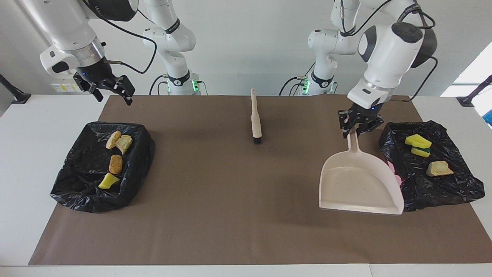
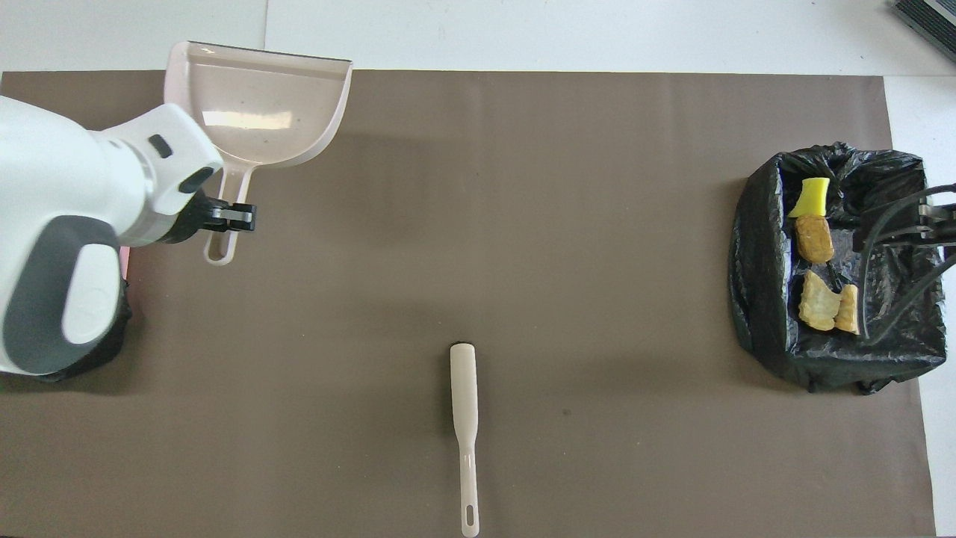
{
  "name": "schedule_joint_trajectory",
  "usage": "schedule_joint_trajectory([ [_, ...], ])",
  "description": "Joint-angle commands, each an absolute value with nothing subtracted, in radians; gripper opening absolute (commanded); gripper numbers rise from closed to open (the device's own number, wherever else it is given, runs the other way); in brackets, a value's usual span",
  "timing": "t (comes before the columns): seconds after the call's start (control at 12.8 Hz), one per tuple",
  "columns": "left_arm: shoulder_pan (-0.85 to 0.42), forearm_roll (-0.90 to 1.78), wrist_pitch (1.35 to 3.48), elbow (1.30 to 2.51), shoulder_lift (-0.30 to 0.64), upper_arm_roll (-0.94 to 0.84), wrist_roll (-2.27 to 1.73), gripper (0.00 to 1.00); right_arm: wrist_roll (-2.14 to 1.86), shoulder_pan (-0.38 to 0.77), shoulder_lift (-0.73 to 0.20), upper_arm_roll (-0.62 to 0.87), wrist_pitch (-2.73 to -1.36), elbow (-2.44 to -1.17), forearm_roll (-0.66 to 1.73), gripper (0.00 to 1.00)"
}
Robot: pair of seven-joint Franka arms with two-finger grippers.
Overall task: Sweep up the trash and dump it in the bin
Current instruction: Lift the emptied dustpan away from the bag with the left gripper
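The robot's left gripper will release the beige dustpan on the brown mat (image 2: 471,208) just past the bristles of the beige brush.
My left gripper (image 1: 356,129) is shut on the handle of the beige dustpan (image 1: 357,184), which is empty. The pan hangs tilted, lip down, low over the brown mat beside the black-lined bin (image 1: 453,192) at the left arm's end. That bin holds yellow sponge pieces (image 1: 418,141) and a tan lump (image 1: 438,168). In the overhead view the left gripper (image 2: 231,217) holds the dustpan (image 2: 258,104) too. My right gripper (image 1: 111,96) is open and empty, up over the robots' edge of the second bin (image 1: 77,192), which holds several scraps of trash (image 1: 115,163).
A beige brush (image 1: 255,119) lies on the mat (image 1: 230,215) near the robots, bristles pointing away from them; it also shows in the overhead view (image 2: 464,418). A pink patch (image 1: 394,171) shows under the left-end bin. White tabletop surrounds the mat.
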State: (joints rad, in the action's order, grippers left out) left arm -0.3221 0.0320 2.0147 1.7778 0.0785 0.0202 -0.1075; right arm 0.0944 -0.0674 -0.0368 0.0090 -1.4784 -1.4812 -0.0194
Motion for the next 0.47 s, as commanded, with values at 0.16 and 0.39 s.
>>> schedule_joint_trajectory([
  [0.16, -0.535, 0.052, 2.219, 1.775, 0.277, 0.041, -0.259, 0.00, 0.114, -0.072, -0.035, 0.014, -1.459, -1.470, -0.003, 1.00],
  [0.39, -0.600, 0.132, 2.246, 1.778, 0.293, 0.041, -0.272, 0.00, 0.114, -0.072, -0.035, 0.014, -1.460, -1.470, -0.003, 1.00],
])
